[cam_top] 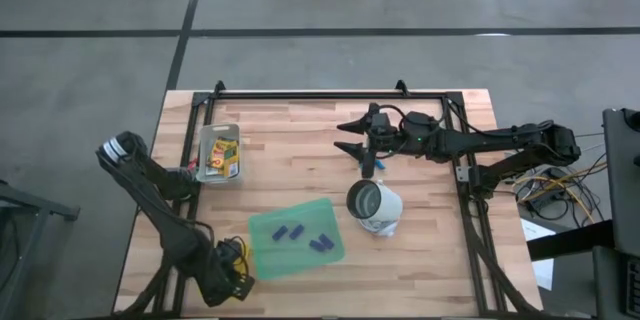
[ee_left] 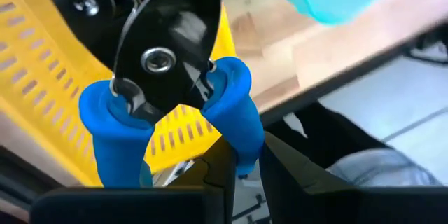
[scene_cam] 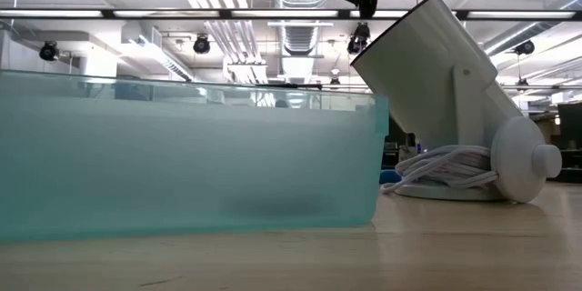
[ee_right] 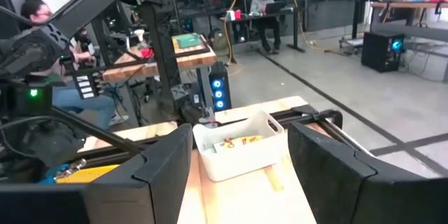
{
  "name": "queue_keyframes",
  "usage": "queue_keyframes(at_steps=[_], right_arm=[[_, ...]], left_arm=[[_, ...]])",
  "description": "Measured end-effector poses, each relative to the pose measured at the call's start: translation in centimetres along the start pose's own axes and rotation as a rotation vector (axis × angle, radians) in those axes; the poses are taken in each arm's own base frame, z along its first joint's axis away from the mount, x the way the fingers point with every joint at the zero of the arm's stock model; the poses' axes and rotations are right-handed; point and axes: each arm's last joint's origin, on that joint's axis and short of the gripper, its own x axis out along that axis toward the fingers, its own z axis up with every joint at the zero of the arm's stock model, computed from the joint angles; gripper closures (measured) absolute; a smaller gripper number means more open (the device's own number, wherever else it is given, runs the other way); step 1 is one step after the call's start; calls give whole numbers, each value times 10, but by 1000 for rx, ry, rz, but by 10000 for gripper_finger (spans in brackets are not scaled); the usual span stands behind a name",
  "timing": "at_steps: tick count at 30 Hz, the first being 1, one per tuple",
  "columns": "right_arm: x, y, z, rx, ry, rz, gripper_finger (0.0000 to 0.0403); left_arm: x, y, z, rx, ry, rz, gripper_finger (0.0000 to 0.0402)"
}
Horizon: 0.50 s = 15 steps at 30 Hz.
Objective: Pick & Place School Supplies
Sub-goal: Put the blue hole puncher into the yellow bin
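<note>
Next, I set the blue-handled metal tool down inside the yellow mesh basket (cam_top: 230, 273) (ee_left: 84, 63) with my left gripper. The tool is now at the table's near corner.
My left gripper (cam_top: 232, 278) is at the table's near-left corner, shut on a blue-handled metal tool (ee_left: 157, 59) with a dark head. A yellow mesh basket (ee_left: 42, 56) shows behind the tool. My right gripper (cam_top: 355, 138) hovers open over the far middle of the table, pointing left at a white bin (cam_top: 220, 154) of yellow-and-green crayon boxes (ee_right: 234, 142). A small blue thing (cam_top: 369, 165) lies on the table just on the near side of that gripper. Several purple-blue pieces (cam_top: 288, 230) lie in the translucent green tray (cam_top: 262, 258). My left gripper (ee_left: 245, 164) pinches one of the tool's two blue handles (ee_left: 238, 122) near its free end, between the two fingers (ee_left: 222, 182). The other handle (ee_left: 115, 136) is free. The tool points away from the fingers, in front of the basket. I see it rest on nothing.
A white lamp (cam_top: 375, 206) stands on its base with its head tilted up and its cord coiled, between the green tray and my right arm. The table's near edge (ee_left: 336, 63) runs close by the left gripper. Black rails frame the far and side edges. People sit at desks beyond the table.
</note>
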Motion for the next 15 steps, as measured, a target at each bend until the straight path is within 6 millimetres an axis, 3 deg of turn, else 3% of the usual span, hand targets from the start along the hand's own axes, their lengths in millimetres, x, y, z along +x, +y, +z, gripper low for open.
queue_keyframes(at_steps=[9, 15], right_arm=[[0, 0, 1, -27, -6, 1, 174], [0, 0, 1, -36, -5, 1, 174]], left_arm=[[26, -1, 4, -56, 30, -6, 345], [36, 10, 8, -63, 74, 85, 345]])
